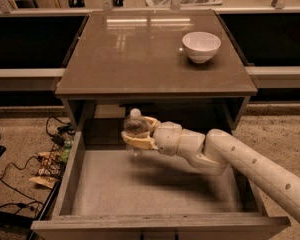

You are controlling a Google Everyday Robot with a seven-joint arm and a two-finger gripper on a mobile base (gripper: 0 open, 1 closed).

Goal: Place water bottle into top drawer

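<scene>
The robot's gripper should release the water bottle on the drawer's grey bottom near the cabinet's opening (133,166), toward the side with the cables.
The water bottle (135,126), clear with a white cap, stands upright in my gripper (138,134), which is shut on its body. The gripper holds it above the left-centre part of the top drawer (155,184), which is pulled fully open and shows a flat grey bottom. The bottle hangs above the drawer floor, just in front of the cabinet's opening. My white arm (240,164) reaches in from the lower right across the drawer.
A white bowl (201,46) stands on the cabinet top (140,54) at the back right. Cables and small parts (50,159) lie on the floor left of the drawer. Dark shelving runs along the back.
</scene>
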